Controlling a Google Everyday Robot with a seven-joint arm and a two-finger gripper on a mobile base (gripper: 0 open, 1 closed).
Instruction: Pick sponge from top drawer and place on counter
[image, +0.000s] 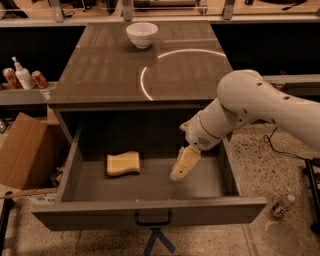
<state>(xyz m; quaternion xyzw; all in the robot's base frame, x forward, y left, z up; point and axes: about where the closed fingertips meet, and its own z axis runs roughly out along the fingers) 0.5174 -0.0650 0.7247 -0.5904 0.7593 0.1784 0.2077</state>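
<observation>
The pale yellow sponge is next, and my gripper will go to it and close on the sponge's end (134, 163) nearest the white arm.
The top drawer (150, 209) is pulled open below the counter (105, 75). The pale yellow sponge (123, 163) lies flat on the drawer floor, left of middle. My gripper (180, 172) hangs inside the drawer on the white arm, to the right of the sponge and apart from it by about a sponge's length. It points down toward the drawer floor and holds nothing.
A white bowl (142, 34) stands at the back of the counter. A cardboard box (22, 150) sits on the floor at the left of the drawer. A soap bottle (23, 75) and cans stand on a shelf at the left. A small bottle (282, 205) lies on the floor at the right.
</observation>
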